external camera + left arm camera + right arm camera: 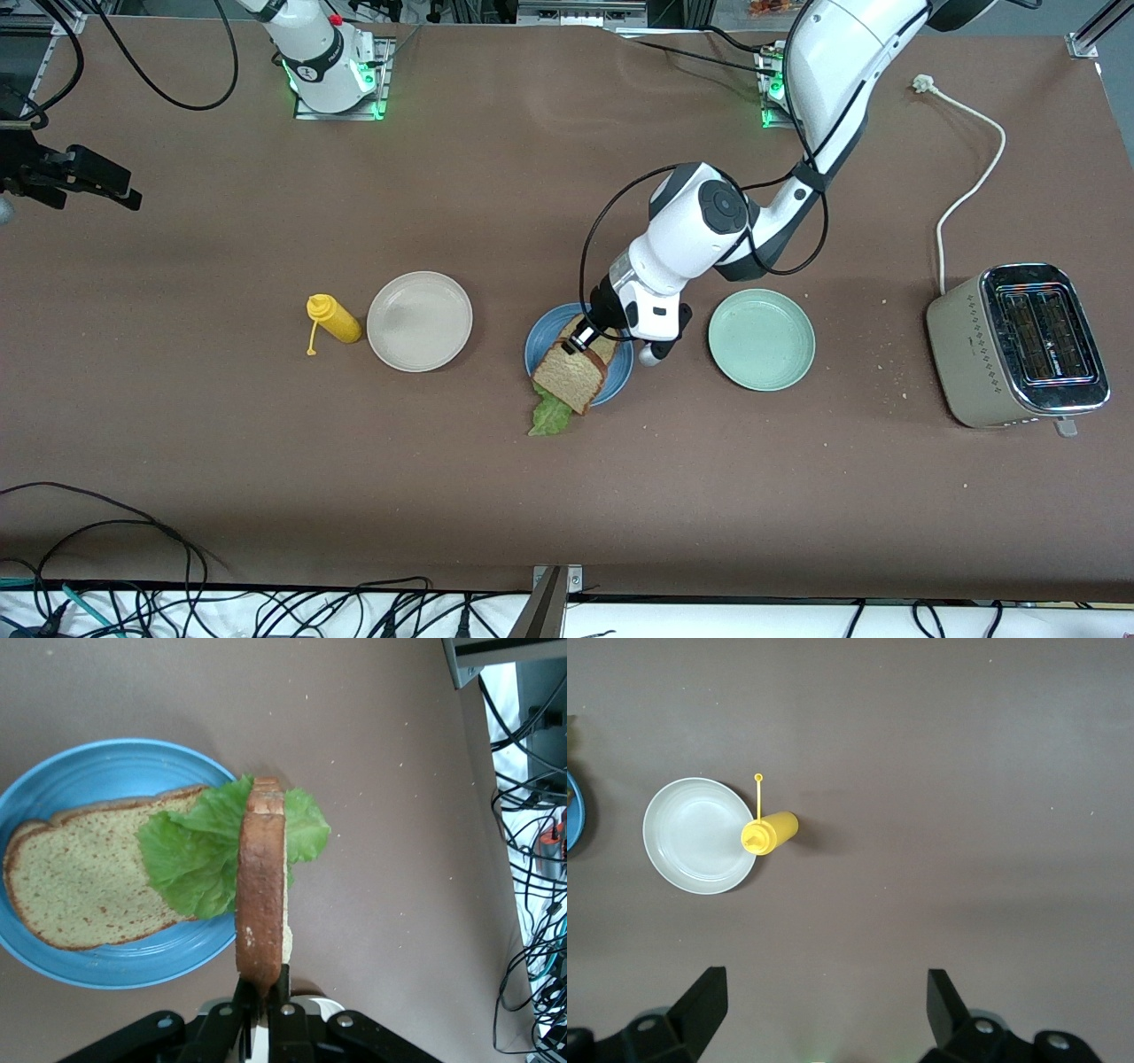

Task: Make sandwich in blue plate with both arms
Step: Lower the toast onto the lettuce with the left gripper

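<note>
My left gripper needs to let go of the second bread slice on the lettuce leaf (584, 369) (188, 859) near the blue plate's front rim.
The blue plate (537, 341) (97, 771) sits mid-table with one brown speckled bread slice (80, 890) lying flat in it. A ruffled green lettuce leaf (549, 416) (190, 855) lies on that slice, and its end hangs over the plate's rim nearest the front camera. My left gripper (585, 337) (263, 981) is shut on the crust of a second slice (571, 377) (261, 895). It holds this slice on edge over the lettuce. My right gripper (824, 973) waits open and empty, high over bare table beside the yellow bottle.
A beige plate (419, 321) (700, 835) and a yellow squeeze bottle (335, 319) (769, 833) lie toward the right arm's end. A pale green plate (761, 339) is beside the blue one. A toaster (1019, 346) with a white cord (970, 190) stands at the left arm's end.
</note>
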Controlling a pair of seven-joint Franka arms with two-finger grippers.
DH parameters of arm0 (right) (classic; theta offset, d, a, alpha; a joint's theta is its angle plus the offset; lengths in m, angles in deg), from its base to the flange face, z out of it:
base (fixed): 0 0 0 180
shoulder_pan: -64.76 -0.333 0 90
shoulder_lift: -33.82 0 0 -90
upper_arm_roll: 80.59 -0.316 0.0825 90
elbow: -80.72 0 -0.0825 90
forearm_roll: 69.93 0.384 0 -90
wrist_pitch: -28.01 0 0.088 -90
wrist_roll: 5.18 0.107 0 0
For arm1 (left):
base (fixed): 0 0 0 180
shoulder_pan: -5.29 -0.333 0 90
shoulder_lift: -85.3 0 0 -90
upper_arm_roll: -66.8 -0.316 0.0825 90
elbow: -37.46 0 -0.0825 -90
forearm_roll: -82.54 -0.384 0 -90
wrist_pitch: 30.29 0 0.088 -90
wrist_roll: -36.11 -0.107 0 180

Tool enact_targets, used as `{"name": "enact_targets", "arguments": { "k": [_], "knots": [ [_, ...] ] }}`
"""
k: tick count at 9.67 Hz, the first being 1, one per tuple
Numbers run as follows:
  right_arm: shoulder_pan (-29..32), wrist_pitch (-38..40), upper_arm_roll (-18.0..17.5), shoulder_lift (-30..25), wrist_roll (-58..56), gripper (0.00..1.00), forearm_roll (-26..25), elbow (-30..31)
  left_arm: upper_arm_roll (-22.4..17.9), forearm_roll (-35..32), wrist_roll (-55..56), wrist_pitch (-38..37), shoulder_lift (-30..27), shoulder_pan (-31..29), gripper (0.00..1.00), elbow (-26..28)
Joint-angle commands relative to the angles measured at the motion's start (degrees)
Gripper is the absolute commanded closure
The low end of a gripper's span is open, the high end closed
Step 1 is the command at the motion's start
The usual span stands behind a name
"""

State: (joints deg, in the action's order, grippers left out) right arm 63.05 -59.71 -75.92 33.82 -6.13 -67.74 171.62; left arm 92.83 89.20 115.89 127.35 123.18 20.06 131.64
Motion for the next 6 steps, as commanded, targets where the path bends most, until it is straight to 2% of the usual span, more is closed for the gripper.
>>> {"name": "enact_targets", "arguments": {
  "k": [1,6],
  "knots": [
    [0.3,-0.6,-2.3,-1.8,3.0,0.00,-1.4,1.8,-1.2,-1.7,1.3,1.0,0.8,1.4,1.00,-0.4],
    [0.3,-0.9,-2.4,-2.2,3.0,0.00,-1.2,1.7,-1.2,-1.8,0.9,0.8,1.1,1.0,1.00,0.2]
  ]
}}
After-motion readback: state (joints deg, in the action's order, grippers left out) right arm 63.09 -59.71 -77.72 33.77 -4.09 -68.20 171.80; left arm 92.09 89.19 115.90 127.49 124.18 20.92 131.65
